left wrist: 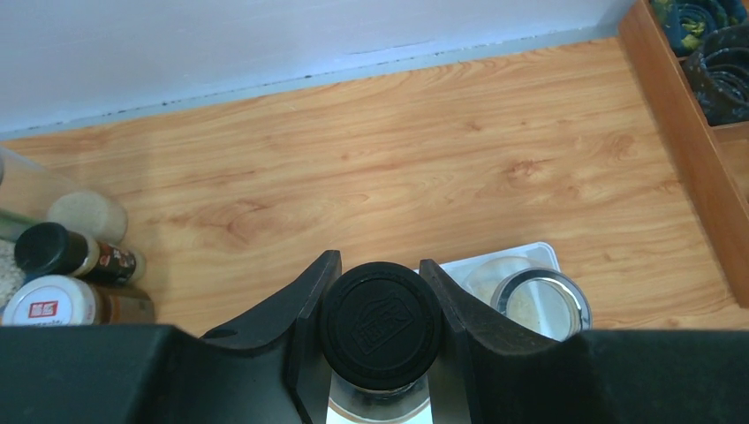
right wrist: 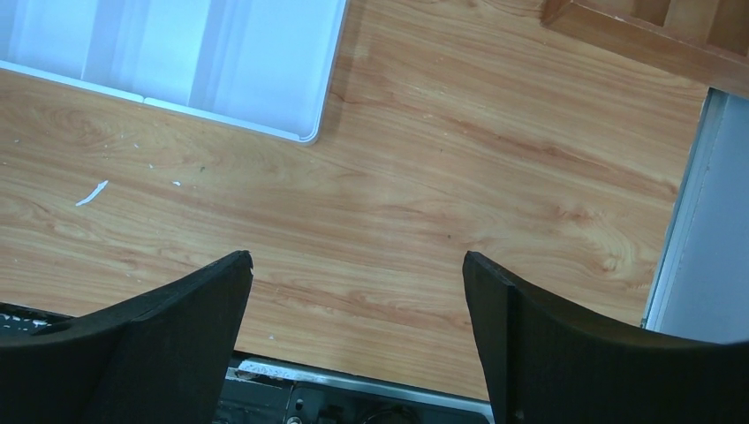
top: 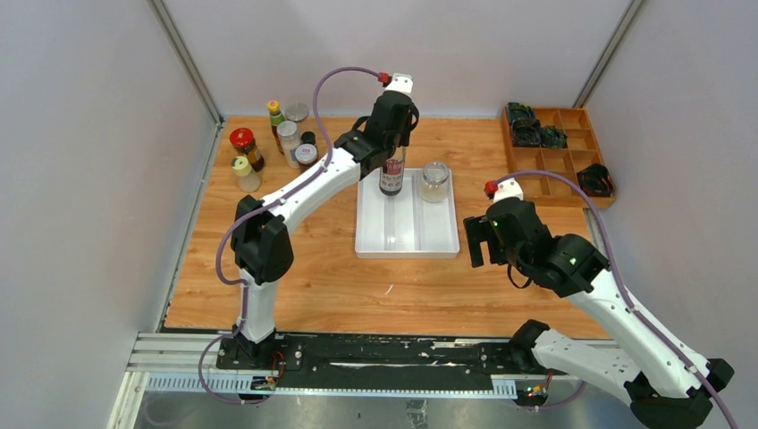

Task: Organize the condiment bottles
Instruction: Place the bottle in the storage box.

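My left gripper is going to set the black-capped dark bottle down in the white tray's middle compartment [top: 404, 189]. It will let go of the bottle there, close beside the silver-lidded clear jar.
My left gripper [top: 391, 154] is shut on the tall black-capped dark bottle [top: 391, 176], which is held upright just above the back left of the white tray [top: 402, 241]. In the left wrist view both fingers press the black cap [left wrist: 381, 325]. A silver-lidded clear jar [top: 435, 180] stands in the tray's back right corner, and it also shows in the left wrist view [left wrist: 540, 303]. Several more bottles [top: 268, 143] cluster at the table's back left corner, among them a red-lidded jar [top: 244, 146] and a yellow-capped one [top: 276, 113]. My right gripper [top: 477, 241] is open and empty, right of the tray.
A wooden compartment box [top: 559, 152] with dark green-black objects [top: 533, 128] stands at the back right. Grey walls enclose the table on three sides. In the right wrist view the tray's corner [right wrist: 305, 132] and the table's front edge rail show.
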Controlling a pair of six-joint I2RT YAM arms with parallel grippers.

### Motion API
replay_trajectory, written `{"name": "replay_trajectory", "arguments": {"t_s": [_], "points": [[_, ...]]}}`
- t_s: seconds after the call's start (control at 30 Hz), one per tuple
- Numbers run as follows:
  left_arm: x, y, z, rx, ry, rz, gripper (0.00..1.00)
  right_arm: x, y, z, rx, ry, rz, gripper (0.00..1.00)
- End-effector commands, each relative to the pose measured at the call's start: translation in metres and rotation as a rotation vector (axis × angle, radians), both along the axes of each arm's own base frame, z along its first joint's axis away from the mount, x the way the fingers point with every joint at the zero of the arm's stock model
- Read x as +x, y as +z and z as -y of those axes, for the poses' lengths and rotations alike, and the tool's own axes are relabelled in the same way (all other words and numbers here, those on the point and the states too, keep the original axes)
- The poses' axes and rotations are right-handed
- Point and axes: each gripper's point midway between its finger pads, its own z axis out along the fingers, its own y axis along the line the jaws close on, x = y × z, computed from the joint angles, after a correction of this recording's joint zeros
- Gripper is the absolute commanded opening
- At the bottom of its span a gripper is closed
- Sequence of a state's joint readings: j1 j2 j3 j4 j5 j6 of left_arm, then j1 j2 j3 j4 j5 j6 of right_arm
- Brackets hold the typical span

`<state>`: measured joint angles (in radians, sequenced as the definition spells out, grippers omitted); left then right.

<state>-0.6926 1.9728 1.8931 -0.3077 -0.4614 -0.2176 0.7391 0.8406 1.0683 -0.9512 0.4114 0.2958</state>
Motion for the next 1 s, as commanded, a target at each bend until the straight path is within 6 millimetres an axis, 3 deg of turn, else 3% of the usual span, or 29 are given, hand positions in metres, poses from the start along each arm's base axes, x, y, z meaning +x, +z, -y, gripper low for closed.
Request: {"name": "replay_trajectory", "arguments": {"t_s": [0.0,0.37,0.97], "points": [[0.007,0.077,0.020,-0.158,-0.022,0.188,0.02,-0.006,-0.011,0.002,-0.008,0.011,-0.046,0.95],[0.012,0.071,0.039,-0.189,-0.045,0.204,0.02,-0.007,-0.021,-0.004,0.012,0.030,-0.065,0.95],[0.018,0.033,0.034,-0.129,0.000,0.172,0.02,-0.007,-0.028,-0.010,0.020,0.058,-0.078,0.96]]}}
